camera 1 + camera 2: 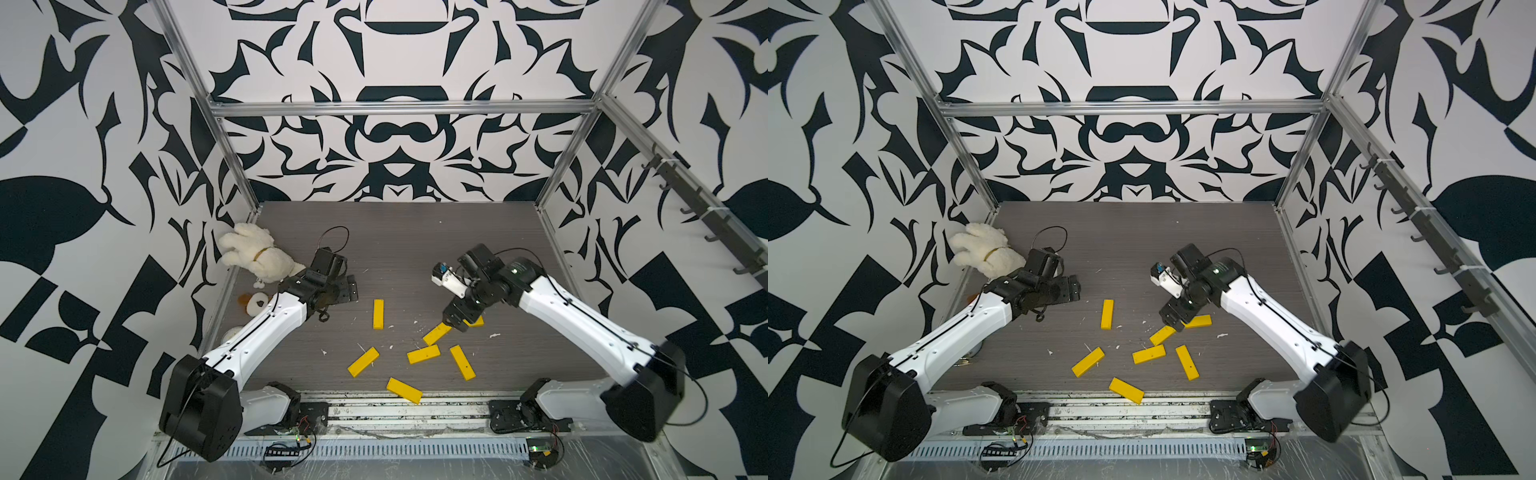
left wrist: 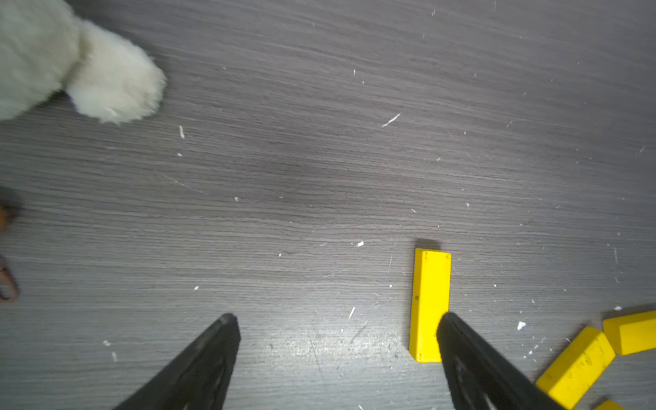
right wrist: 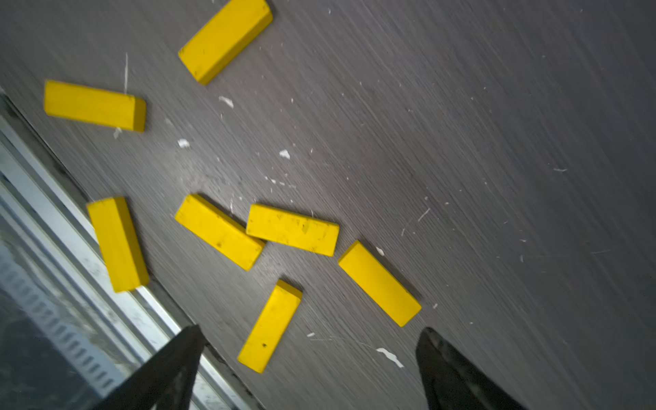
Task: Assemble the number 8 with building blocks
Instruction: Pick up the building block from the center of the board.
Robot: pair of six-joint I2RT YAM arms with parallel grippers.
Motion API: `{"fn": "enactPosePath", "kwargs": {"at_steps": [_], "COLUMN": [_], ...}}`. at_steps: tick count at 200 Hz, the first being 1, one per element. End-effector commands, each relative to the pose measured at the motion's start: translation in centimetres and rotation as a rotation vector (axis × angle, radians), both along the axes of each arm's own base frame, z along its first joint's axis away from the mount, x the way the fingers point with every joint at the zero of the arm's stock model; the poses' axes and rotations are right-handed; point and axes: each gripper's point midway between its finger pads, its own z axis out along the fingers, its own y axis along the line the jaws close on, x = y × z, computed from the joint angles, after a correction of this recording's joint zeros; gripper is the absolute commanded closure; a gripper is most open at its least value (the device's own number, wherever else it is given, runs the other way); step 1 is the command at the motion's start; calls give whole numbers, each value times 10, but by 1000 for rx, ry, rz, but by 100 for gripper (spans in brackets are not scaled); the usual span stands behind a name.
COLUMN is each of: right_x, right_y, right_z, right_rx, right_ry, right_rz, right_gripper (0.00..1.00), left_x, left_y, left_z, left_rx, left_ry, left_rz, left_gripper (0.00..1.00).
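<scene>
Next, I close my right gripper on the middle of the slanted yellow block (image 1: 436, 333) (image 3: 292, 229), between the partly covered block and the front blocks of the cluster.
Several yellow building blocks lie scattered flat on the grey table, forming no number 8. One block (image 1: 378, 314) (image 2: 429, 298) lies alone, pointing away from the front edge. The others sit in a loose cluster (image 1: 423, 354) (image 1: 1148, 354) (image 3: 293, 229), and one block (image 1: 404, 390) lies at the front edge. My left gripper (image 1: 351, 289) (image 2: 338, 316) is open and empty, with the lone block just beside one fingertip (image 2: 451, 326). My right gripper (image 1: 455, 324) (image 3: 310, 329) hovers open over the cluster's far right end, partly covering a block (image 1: 478, 321). Nothing is held.
A white plush toy (image 1: 257, 257) (image 2: 71, 64) lies at the far left by the frame post. Small brown and white bits (image 1: 251, 301) sit beside the left arm. A metal rail (image 1: 395, 411) (image 3: 53, 220) runs along the front edge. White crumbs dot the table.
</scene>
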Motion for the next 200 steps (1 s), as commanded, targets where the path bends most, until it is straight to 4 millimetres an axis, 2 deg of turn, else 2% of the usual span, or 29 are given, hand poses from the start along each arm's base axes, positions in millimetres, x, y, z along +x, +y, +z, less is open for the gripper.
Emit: {"fn": "enactPosePath", "kwargs": {"at_steps": [1,9,19,33,49,68,80,92,99,112,126,147,173,189,200], "right_x": [-28,-34,-37,-39,-47,-32,-27,-12,-8,-23,-37,-58,-83,-88,-82], "right_y": [32,33,23,13,19,29,31,30,29,26,25,17,7,-2,-3], "right_z": [4,-4,-13,-12,7,41,48,37,25,-3,-26,-58,-81,-90,-92], "right_rx": [59,-15,-123,-255,-331,-356,-365,-401,-405,-369,-325,-285,-230,-236,-241], "right_ry": [140,78,48,-8,-127,-361,-485,-575,-571,-448,-326,-235,-180,-153,-184], "right_rz": [-145,-92,-37,95,424,721,895,990,1022,1127,1143,1177,1238,1257,1246], "right_gripper": [1,0,2,8,10,1,1,9,17,36,50,44,33,34,35], "left_x": [3,4,6,6,5,6,8,9,10,11,10,9,8,7,6], "left_y": [-7,-8,-9,-10,-10,-10,-10,-10,-10,-10,-9,-6,-6,-5,-4], "left_z": [-11,-11,-12,-14,-18,-19,-19,-16,-14,-10,-8,-7,-9,-10,-11], "left_rx": [-25,-27,-26,-15,-1,1,-2,-9,-12,-18,-19,-10,-10,-12,-11], "left_ry": [24,18,16,27,36,31,20,4,-5,-18,-24,-34,-26,-25,-26], "left_rz": [-11,-11,-18,-33,-48,-52,-48,-41,-38,-34,-33,-32,-34,-26,-17], "left_gripper": [9,9,9,9,9,9,9,9,9,9,9,9,8,8,8]}}
